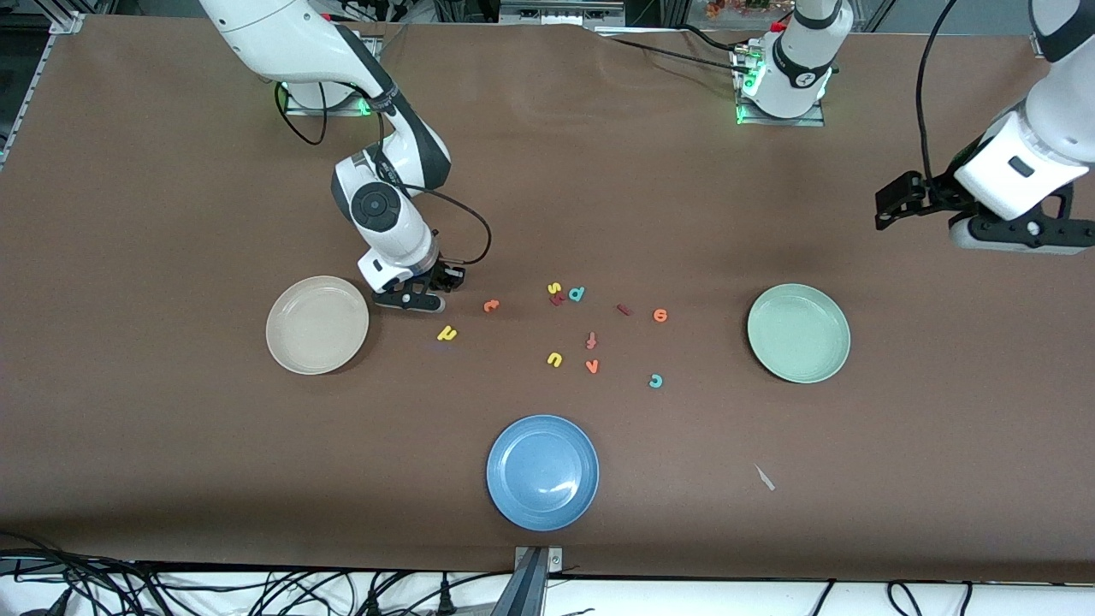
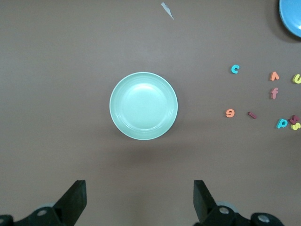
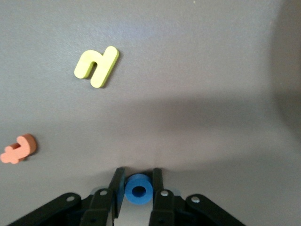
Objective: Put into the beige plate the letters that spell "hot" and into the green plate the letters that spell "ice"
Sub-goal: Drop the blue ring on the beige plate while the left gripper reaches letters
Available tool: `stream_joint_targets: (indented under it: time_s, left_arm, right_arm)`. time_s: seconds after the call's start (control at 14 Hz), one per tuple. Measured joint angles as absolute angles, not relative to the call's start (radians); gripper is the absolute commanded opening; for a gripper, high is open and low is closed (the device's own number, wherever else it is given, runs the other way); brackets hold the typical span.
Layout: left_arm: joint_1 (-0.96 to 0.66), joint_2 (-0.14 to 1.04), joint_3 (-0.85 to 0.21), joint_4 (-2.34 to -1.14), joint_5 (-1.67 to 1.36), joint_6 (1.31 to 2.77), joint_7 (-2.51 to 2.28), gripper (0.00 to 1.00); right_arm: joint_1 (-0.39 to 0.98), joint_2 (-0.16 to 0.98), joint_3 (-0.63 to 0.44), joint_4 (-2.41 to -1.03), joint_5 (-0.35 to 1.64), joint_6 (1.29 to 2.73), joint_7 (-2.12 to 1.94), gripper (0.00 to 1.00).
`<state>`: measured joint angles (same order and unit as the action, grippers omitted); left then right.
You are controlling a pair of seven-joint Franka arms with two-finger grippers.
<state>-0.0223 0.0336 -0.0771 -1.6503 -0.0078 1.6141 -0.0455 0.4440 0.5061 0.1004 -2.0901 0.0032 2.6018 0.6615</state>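
I should let go of the blue o with my right gripper in the middle of the beige plate point(image 1: 320, 328).
My right gripper point(image 1: 414, 300) is low at the table beside the beige plate point(image 1: 316, 325), shut on the blue o point(image 3: 138, 190), which sits squeezed between its fingers. The yellow h point(image 1: 446, 334) point(image 3: 96, 66) and orange t point(image 1: 490, 305) point(image 3: 19, 148) lie close by on the table. The dark red i point(image 1: 624, 310) point(image 2: 252, 114), orange e point(image 1: 659, 315) point(image 2: 230, 113) and teal c point(image 1: 655, 381) point(image 2: 234, 69) lie nearer the green plate point(image 1: 798, 333) point(image 2: 143, 106), which holds nothing. My left gripper point(image 1: 894, 205) point(image 2: 139, 197) hangs open and high, waiting at the left arm's end of the table.
A blue plate point(image 1: 542, 471) stands nearest the front camera. Other letters lie mid-table: a yellow s point(image 1: 554, 288), teal d point(image 1: 577, 293), pinkish f point(image 1: 590, 340), yellow u point(image 1: 554, 359), orange v point(image 1: 592, 366). A pale scrap point(image 1: 764, 477) lies near the front.
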Motion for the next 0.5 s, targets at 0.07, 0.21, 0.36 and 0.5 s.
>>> stream_joint_targets:
  time_s: [0.07,0.21,0.36,0.5]
  left_arm:
    - [-0.032,0.052,-0.078,-1.651,-0.008,1.617,-0.045,1.00]
    - [-0.059,0.102,-0.084,-1.652,-0.008,1.645,-0.045,1.00]
    - [-0.103,0.175,-0.089,-1.654,-0.009,1.738,-0.046,1.00]
    - [-0.156,0.258,-0.093,-1.654,-0.009,1.837,-0.049,1.00]
  right_arm:
    - [0.444,0.509,0.100,-2.090,0.003,2.601,0.661,0.21]
    - [0.444,0.511,0.100,-2.069,0.003,2.561,0.661,0.21]
    - [0.443,0.512,0.098,-2.006,0.003,2.447,0.652,0.21]
    - [0.440,0.506,0.074,-1.918,0.002,2.304,0.599,0.21]
